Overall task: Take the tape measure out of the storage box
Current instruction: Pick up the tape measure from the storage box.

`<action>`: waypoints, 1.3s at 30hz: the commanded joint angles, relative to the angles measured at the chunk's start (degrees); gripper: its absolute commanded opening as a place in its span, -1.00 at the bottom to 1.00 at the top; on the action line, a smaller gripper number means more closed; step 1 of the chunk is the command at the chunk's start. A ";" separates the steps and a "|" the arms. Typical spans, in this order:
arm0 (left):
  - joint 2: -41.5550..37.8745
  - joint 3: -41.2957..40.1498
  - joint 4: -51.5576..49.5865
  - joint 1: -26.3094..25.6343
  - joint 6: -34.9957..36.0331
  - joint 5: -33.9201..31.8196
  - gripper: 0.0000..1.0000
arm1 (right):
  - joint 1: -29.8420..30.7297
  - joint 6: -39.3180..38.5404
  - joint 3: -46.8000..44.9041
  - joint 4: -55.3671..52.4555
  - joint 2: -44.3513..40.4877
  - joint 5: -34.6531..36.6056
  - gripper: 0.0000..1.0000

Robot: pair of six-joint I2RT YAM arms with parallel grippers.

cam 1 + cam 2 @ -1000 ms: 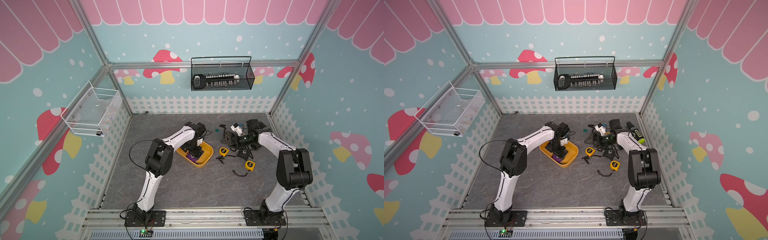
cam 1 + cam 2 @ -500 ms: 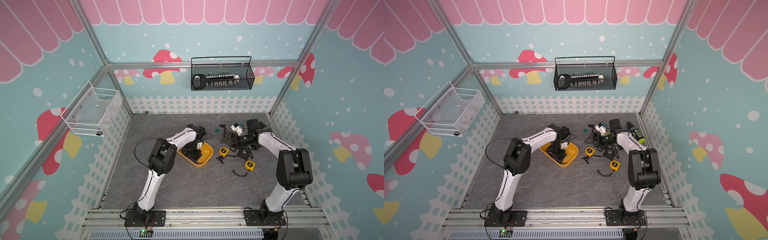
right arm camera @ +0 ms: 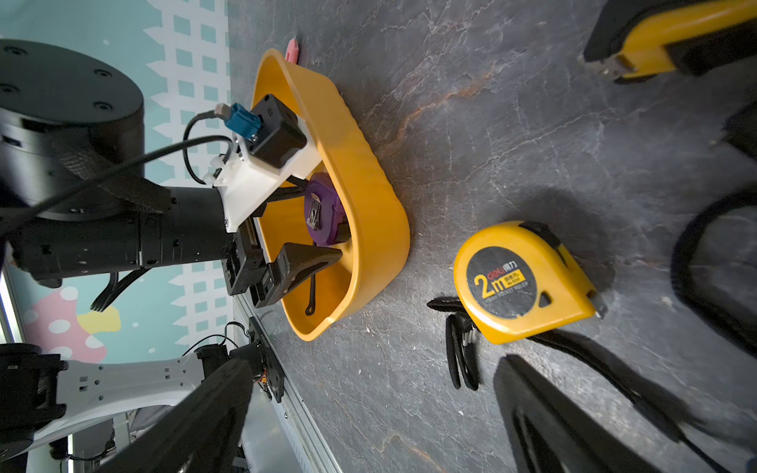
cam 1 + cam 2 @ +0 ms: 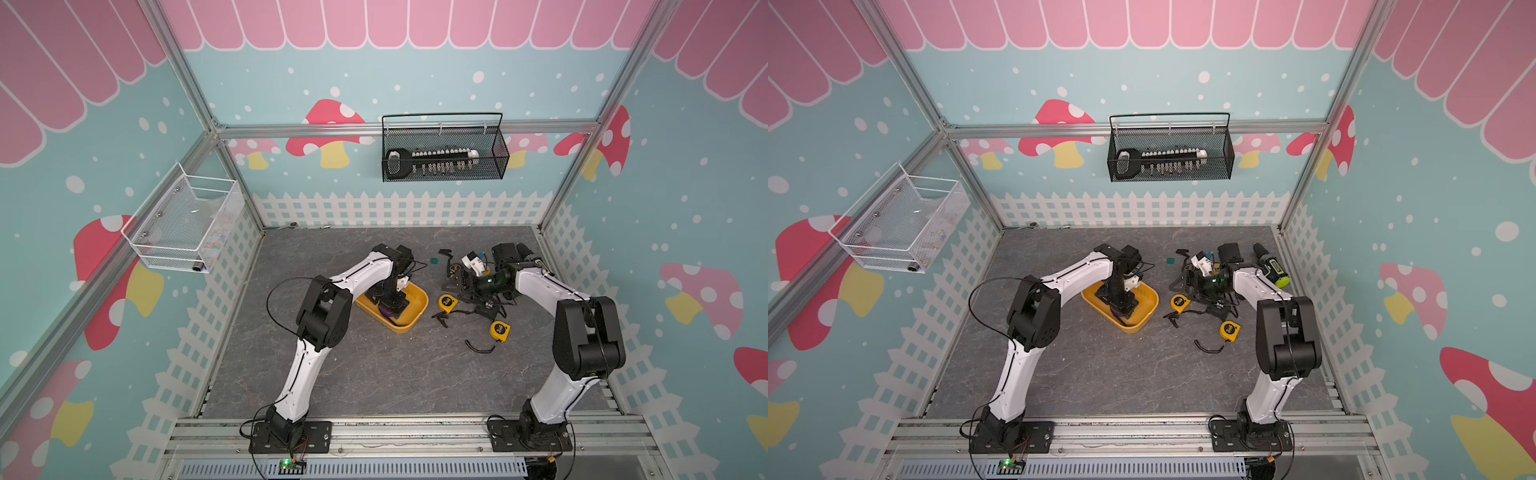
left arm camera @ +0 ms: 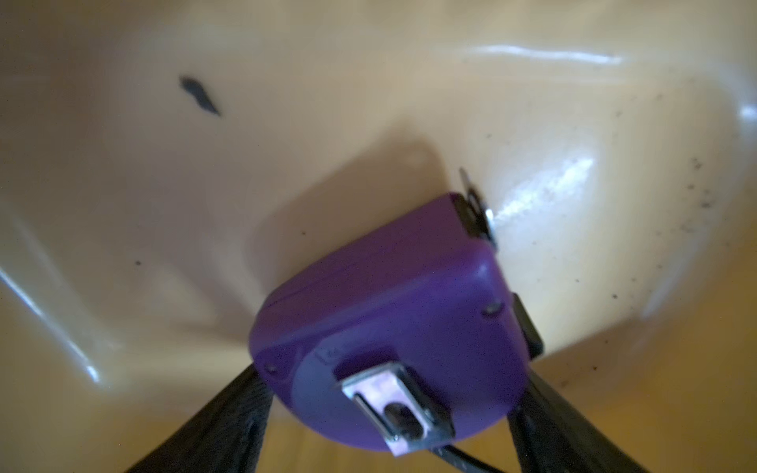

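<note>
Next, my right gripper closes on the body (image 3: 324, 209) of the purple tape measure, as soon as my left gripper lifts it up out of the storage box.
The storage box (image 4: 417, 308) (image 4: 1145, 311) is a shallow yellow-orange tub at mid-floor in both top views. A purple tape measure (image 5: 389, 307) (image 3: 321, 213) with a metal belt clip is held between my left gripper's fingers, just off the floor of the box. My left gripper (image 5: 389, 381) (image 4: 392, 304) reaches down into the tub, closed on the tape measure, one black finger (image 5: 229, 413) on each side. My right gripper (image 3: 375, 362) (image 4: 455, 282) hovers open over the cluster of tape measures and black straps to the right of the box, holding nothing.
Two yellow tape measures (image 4: 448, 303) (image 4: 500, 331) and black straps lie right of the box. A green-black drill (image 4: 1273, 266) and small parts sit by the right arm. A black mesh basket (image 4: 442, 153) and a white one (image 4: 187, 224) hang on the walls.
My left gripper has risen a little in the box, with the purple tape measure. The right arm has moved only slightly.
</note>
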 commanded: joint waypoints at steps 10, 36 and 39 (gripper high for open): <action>1.56 -3.98 10.30 0.81 0.41 1.15 0.85 | 0.12 0.36 -0.52 0.66 -0.82 -0.47 0.97; -15.51 -13.42 19.79 1.65 1.54 9.55 0.10 | 6.93 5.76 0.79 7.24 2.95 -8.21 0.91; -18.22 -13.97 20.35 1.75 1.27 10.88 0.10 | 7.80 8.66 0.94 10.16 3.44 -8.69 0.91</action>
